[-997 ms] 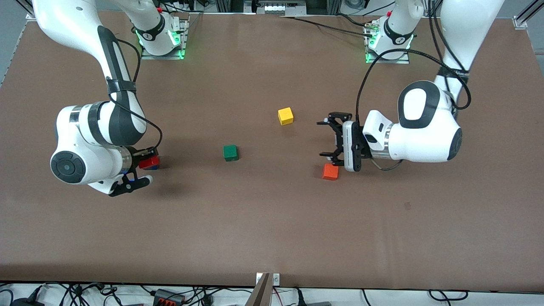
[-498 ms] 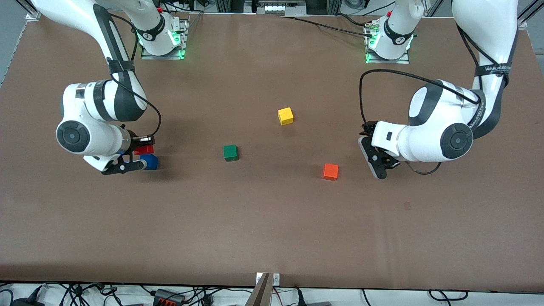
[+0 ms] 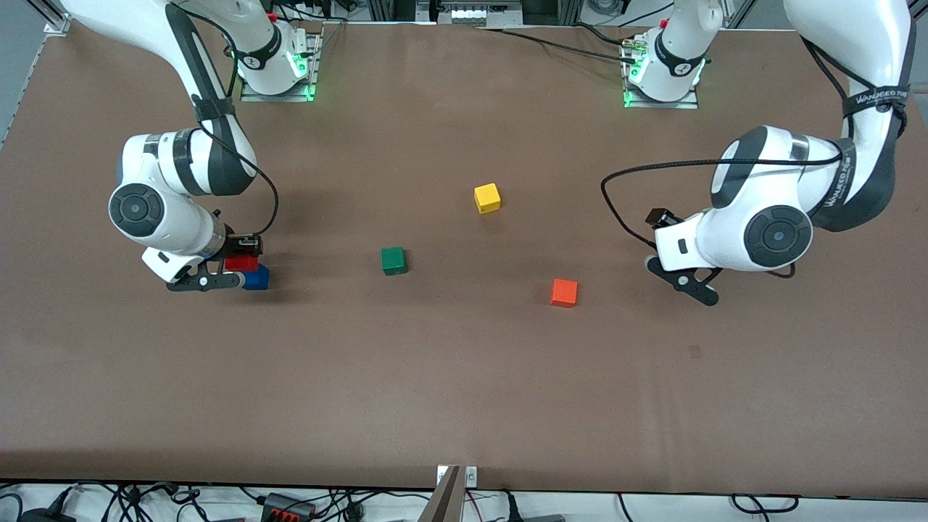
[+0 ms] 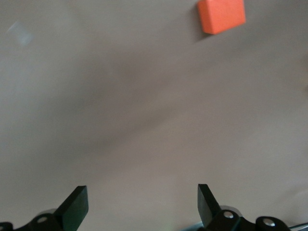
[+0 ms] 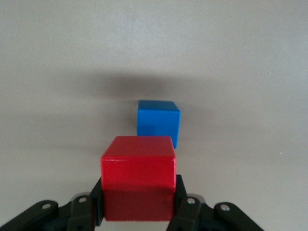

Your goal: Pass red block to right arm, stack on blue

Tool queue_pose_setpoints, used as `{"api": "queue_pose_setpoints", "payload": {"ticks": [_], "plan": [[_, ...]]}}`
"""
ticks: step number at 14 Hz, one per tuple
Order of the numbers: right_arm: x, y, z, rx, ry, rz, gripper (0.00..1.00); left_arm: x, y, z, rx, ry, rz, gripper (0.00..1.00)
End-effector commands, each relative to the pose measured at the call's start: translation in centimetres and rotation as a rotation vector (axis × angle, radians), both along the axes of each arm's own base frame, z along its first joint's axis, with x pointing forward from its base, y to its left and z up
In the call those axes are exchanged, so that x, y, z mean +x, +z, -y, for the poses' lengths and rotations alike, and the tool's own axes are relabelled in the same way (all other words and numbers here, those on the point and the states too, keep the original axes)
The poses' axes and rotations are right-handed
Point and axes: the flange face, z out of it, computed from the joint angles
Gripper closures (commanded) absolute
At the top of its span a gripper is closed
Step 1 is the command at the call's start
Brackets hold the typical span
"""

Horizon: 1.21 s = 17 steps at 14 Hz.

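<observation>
The red block will be released by my right gripper squarely on the top side of the blue block (image 3: 244, 266) (image 5: 157, 126). The red block is now held low over the table.
My right gripper (image 3: 233, 262) is shut on the red block (image 3: 243, 264) and holds it low over the table at the right arm's end. The blue block (image 3: 259, 278) sits on the table right beside and partly under the red one; I cannot tell if they touch. In the right wrist view the red block (image 5: 138, 163) fills the space between the fingers (image 5: 185, 204), and the blue block (image 5: 158, 121) lies just past it, lower down. My left gripper (image 3: 665, 254) is open and empty over bare table at the left arm's end, and it also shows in the left wrist view (image 4: 143, 204).
An orange cube (image 3: 563, 292) lies beside the left gripper, toward the middle, and shows in the left wrist view (image 4: 221, 16). A green cube (image 3: 393, 260) and a yellow cube (image 3: 487, 197) lie mid-table. The brown table (image 3: 464, 377) is bare nearer the camera.
The left gripper has drawn back from the orange cube toward its own end of the table. The right wrist has turned, and the red block now hangs slightly lower beside the blue block.
</observation>
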Motion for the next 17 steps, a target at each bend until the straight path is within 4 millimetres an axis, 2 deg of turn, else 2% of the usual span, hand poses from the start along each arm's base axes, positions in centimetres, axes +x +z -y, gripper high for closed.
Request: {"api": "queue_pose_setpoints", "payload": {"ticks": [1,3,4,5,7,8,9,10,11,12,13,14,17], "plan": [[-0.2,0.6,1.1,-0.008,-0.024,0.047,1.0,0.8,4.0,-0.8,0.045,0.085,0.033,0.0],[-0.1,0.1,1.3,-0.009,-0.043,0.063,1.0,1.6,6.0,-3.0,0.027,0.124,0.05,0.0],[0.0,0.0,1.3,-0.009,-0.049,0.071,1.0,1.8,6.8,-3.4,0.016,0.136,0.062,0.0],[0.1,-0.4,1.2,-0.009,-0.048,0.075,1.0,1.7,8.6,-3.8,0.004,0.162,0.087,0.0],[0.3,-1.3,1.2,-0.011,-0.045,0.086,1.0,1.6,11.7,-7.9,0.039,0.262,0.168,0.0],[0.2,-1.6,1.1,-0.011,-0.045,0.085,1.0,1.4,14.3,-7.9,0.022,0.288,0.264,0.0],[0.1,-1.8,0.7,-0.012,-0.041,0.082,1.0,0.1,15.7,-9.5,0.006,0.333,0.309,0.0],[0.1,-1.8,0.7,-0.012,-0.04,0.082,1.0,-1.7,16.6,-10.1,-0.027,0.359,0.338,0.0],[0.1,-2.0,0.8,-0.012,-0.045,0.084,1.0,-3.5,16.8,-10.9,-0.03,0.365,0.355,0.0],[0.1,-2.3,0.8,-0.014,-0.044,0.08,1.0,-5.4,17.3,-10.6,-0.032,0.357,0.378,0.0],[0.1,-2.6,0.9,-0.015,-0.045,0.078,1.0,-6.3,17.6,-10.9,-0.026,0.347,0.414,0.0],[0.0,-2.8,0.9,-0.013,-0.048,0.077,1.0,-6.6,18.1,-11.0,-0.031,0.33,0.423,0.0],[-0.5,-3.6,1.2,-0.016,-0.054,0.059,1.0,-6.8,18.0,-11.3,-0.033,0.312,0.418,0.0]]}}
